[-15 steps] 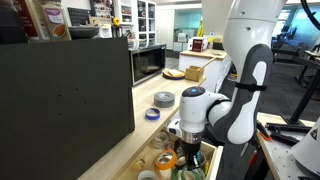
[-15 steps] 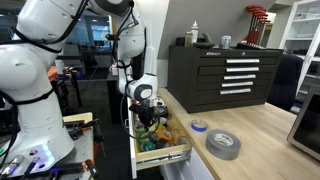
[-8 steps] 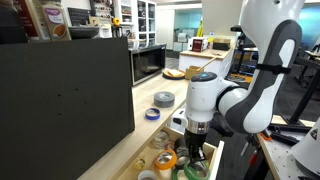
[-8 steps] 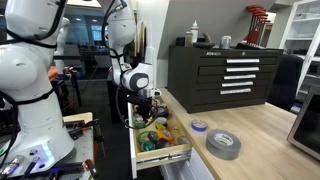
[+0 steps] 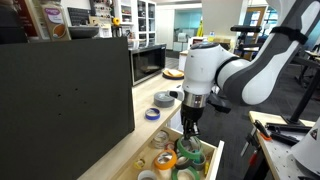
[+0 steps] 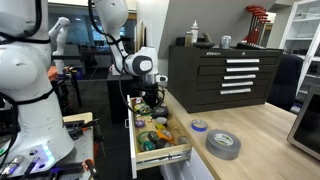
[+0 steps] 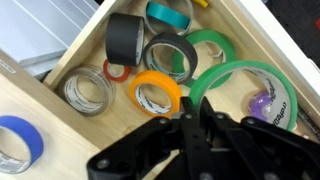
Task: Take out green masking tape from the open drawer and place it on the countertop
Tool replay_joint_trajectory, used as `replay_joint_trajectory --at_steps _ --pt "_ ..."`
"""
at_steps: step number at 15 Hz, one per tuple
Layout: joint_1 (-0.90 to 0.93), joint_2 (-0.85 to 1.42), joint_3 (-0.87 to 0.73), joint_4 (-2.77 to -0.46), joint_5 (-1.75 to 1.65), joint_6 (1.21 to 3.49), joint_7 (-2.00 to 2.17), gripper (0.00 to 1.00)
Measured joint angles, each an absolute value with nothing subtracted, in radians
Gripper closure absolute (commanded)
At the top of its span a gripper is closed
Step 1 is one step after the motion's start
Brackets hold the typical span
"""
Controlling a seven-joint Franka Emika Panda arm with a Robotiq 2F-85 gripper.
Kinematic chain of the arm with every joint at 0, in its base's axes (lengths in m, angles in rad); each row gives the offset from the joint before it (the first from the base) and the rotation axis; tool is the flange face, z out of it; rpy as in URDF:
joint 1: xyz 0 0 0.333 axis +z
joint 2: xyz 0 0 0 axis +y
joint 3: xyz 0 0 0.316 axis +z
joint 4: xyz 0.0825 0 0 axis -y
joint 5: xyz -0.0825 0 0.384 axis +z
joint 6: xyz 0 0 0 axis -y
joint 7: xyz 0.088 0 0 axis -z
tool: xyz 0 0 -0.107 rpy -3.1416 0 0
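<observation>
I will release the green masking tape on the blue roll (image 5: 152, 109) beside the grey duct tape roll. The masking tape is held above the open drawer.
In the wrist view my gripper (image 7: 192, 108) is shut on the near edge of a large, thin green masking tape ring (image 7: 245, 68), held above the open drawer (image 7: 85, 45). A second, thicker green roll (image 7: 218, 45) lies in the drawer below. In both exterior views the gripper (image 5: 187, 128) (image 6: 155, 103) hangs above the open drawer (image 5: 212, 158) (image 6: 166, 153). The wooden countertop (image 5: 125, 140) (image 6: 250, 130) runs beside the drawer.
The drawer holds orange (image 7: 157, 95), black (image 7: 125, 35), grey (image 7: 170, 55), teal (image 7: 168, 14) and pale (image 7: 88, 90) rolls. On the countertop lie a blue roll (image 5: 152, 114) (image 6: 199, 126) and a grey duct tape roll (image 5: 163, 98) (image 6: 223, 144). A microwave (image 5: 148, 63) and a black tool chest (image 6: 225, 75) stand further back.
The arm has risen out of the drawer; the gripper now sits clearly higher above the rolls than a second ago.
</observation>
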State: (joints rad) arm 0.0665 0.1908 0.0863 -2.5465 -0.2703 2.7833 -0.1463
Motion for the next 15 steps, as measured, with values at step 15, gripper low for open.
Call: replay_joint_trajectory --at_steps 15 --pt "0.027 0.245 -0.077 -2.267 -0.307 2.631 -0.134 0.96"
